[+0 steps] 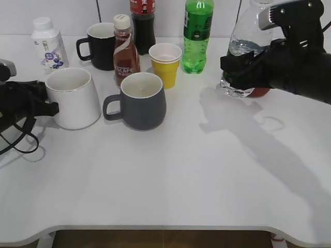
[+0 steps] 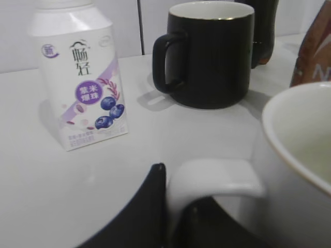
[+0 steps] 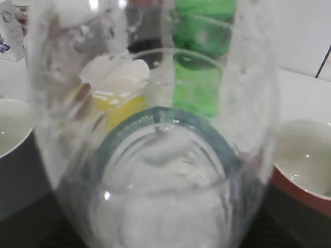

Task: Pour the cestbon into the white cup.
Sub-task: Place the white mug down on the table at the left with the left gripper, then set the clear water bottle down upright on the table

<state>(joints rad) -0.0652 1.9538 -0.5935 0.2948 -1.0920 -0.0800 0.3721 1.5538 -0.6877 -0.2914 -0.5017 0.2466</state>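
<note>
I should set the cestbon, now held upright at the back, on the table [image 1: 213, 122] between the grey mug and the red cup with my right gripper.
The white cup [image 1: 72, 98] stands at the left of the table, its handle toward my left gripper [image 1: 49, 108]. In the left wrist view the two black fingers [image 2: 178, 206] are shut on the cup's handle [image 2: 217, 175], one on each side. My right gripper [image 1: 243, 72] is shut on the cestbon [image 1: 243, 41], a clear bottle with water in it, held upright at the back right. The bottle fills the right wrist view [image 3: 155, 155], so the fingers are mostly hidden there. The cestbon is far to the right of the white cup.
Between the two stand a grey mug [image 1: 142, 101], a yellow paper cup [image 1: 165, 64], a Nescafe bottle [image 1: 125, 51], a black mug [image 1: 101, 45], a cola bottle [image 1: 143, 26] and a green soda bottle [image 1: 197, 36]. A milk bottle [image 1: 48, 45] stands back left. A red cup [image 3: 305, 160] sits behind the cestbon.
</note>
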